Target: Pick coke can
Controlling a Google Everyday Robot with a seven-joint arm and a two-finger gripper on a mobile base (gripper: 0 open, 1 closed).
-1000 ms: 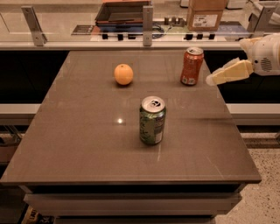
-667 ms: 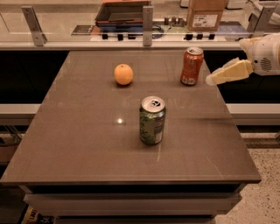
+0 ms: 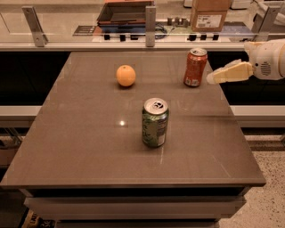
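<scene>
My gripper should next go to the coke can and close around its middle (image 3: 195, 68), halfway between its silver top and base.
The coke can (image 3: 195, 67) stands upright near the far right of the brown table (image 3: 89, 133). It is red-orange with a silver top and a white patch near its base. My gripper (image 3: 213, 78) comes in from the right edge of the view, cream-coloured, its tip just right of the can at about the height of the can's base. It does not touch the can. A green can (image 3: 155, 122) stands upright in the middle of the table.
An orange (image 3: 126, 75) sits on the table left of the coke can. Behind the table runs a counter with metal posts (image 3: 150, 26), a dark tray (image 3: 124, 12) and a cardboard box (image 3: 209, 15). The table's right edge drops to the speckled floor.
</scene>
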